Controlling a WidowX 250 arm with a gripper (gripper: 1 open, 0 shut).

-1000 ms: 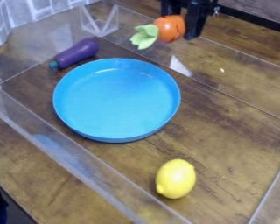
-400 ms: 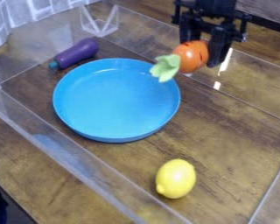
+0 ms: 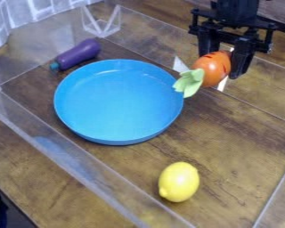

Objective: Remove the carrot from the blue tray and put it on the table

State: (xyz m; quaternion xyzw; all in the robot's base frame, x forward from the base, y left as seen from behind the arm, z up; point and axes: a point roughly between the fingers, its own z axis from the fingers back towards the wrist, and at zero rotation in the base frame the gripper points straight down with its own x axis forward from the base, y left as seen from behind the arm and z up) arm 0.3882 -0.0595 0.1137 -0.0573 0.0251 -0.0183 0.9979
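The robot's gripper needs to release the carrot on the table (image 3: 217, 110) next to the blue tray, farther back than the yellow lemon.
My gripper (image 3: 219, 66) hangs pointing down just right of the blue tray (image 3: 118, 100), shut on the carrot (image 3: 208, 69). The carrot's orange body sits between the black fingers, and its light green leafy top (image 3: 188, 82) sticks out to the lower left, over the tray's right rim. The carrot is held above the dark wood table (image 3: 234, 125). The tray itself holds nothing.
A purple eggplant (image 3: 77, 53) lies on the table behind the tray at the upper left. A yellow lemon (image 3: 178, 182) rests in front of the tray. Clear plastic walls (image 3: 38, 147) run along the left and front sides.
The gripper has carried the carrot from the far side of the table toward the right and nearer the camera, ending beside the tray's right rim. The lemon and eggplant have not moved.
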